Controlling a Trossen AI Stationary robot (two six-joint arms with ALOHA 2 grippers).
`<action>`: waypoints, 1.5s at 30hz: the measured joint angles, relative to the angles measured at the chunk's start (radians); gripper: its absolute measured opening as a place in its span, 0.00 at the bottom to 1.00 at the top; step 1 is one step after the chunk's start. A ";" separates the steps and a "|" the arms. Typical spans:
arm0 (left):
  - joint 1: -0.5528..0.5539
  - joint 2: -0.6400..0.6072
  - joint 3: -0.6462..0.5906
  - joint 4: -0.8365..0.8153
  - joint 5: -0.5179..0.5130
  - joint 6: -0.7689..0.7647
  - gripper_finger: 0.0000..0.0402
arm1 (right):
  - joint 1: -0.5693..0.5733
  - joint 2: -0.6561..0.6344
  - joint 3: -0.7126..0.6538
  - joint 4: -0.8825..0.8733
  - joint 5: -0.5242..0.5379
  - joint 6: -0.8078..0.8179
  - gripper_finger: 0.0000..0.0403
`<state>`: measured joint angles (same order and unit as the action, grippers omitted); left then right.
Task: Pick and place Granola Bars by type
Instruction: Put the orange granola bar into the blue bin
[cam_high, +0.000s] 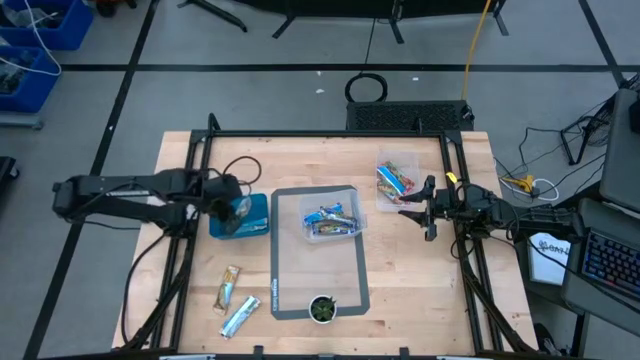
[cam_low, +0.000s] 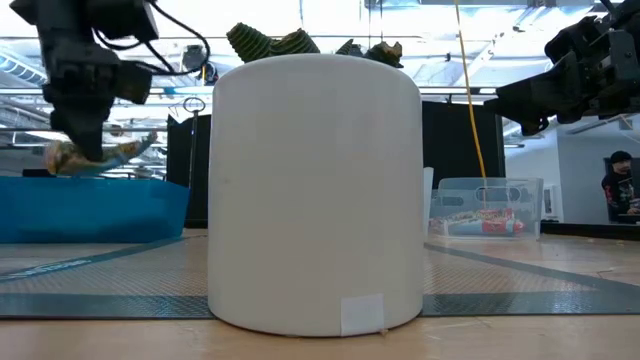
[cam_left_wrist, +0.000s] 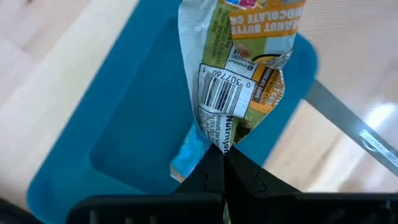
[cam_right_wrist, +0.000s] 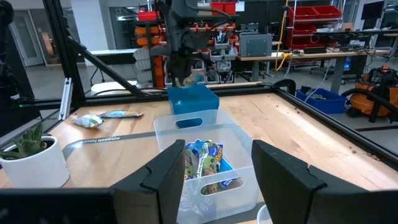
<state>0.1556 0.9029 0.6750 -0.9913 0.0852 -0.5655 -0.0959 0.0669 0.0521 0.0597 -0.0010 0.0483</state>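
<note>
The robot's left gripper will release the granola bar inside the blue bin (cam_high: 254, 215) (cam_left_wrist: 239, 93), toward the side that faces the grey mat. The bar is now held over that bin.
My left gripper (cam_high: 232, 205) is over the blue bin (cam_high: 248, 218) at the table's left, shut on a tan, green and orange granola bar (cam_left_wrist: 239, 93). A clear bin (cam_high: 333, 215) on the grey mat (cam_high: 320, 270) holds blue bars (cam_right_wrist: 200, 158). A second clear bin (cam_high: 397, 180) at the far right holds blue and orange-red bars. Two more bars, one tan (cam_high: 231, 285) and one silvery (cam_high: 240, 316), lie on the wood near the front left. My right gripper (cam_high: 412, 205) waits open and level at the right, beside the clear bins. My left gripper pinches the bar around its middle (cam_left_wrist: 221, 138) between its two shut fingers (cam_left_wrist: 208, 177). The fingers come steeply from above. The bar (cam_low: 92, 155) lies crosswise at their tips, just over the blue bin's rim (cam_low: 95, 182), lifted clear.
A small green plant in a white pot (cam_high: 322, 308) stands on the mat's near edge and fills the low view (cam_low: 318, 190). A black frame runs round the table's edges (cam_high: 330, 133). Bare wood lies between the mat and the right edge.
</note>
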 joint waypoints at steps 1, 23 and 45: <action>0.015 0.013 0.000 0.000 -0.002 0.008 0.00 | 0.000 0.000 0.000 0.000 0.000 0.000 0.44; 0.138 0.205 0.000 0.085 0.031 0.138 0.00 | 0.000 0.000 0.000 0.000 0.000 0.000 0.44; 0.137 0.205 0.000 0.041 0.071 0.111 0.00 | 0.000 0.000 0.000 0.000 0.000 0.000 0.44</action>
<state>0.2924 1.1080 0.6750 -0.9505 0.1561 -0.4541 -0.0960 0.0666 0.0521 0.0597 -0.0010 0.0482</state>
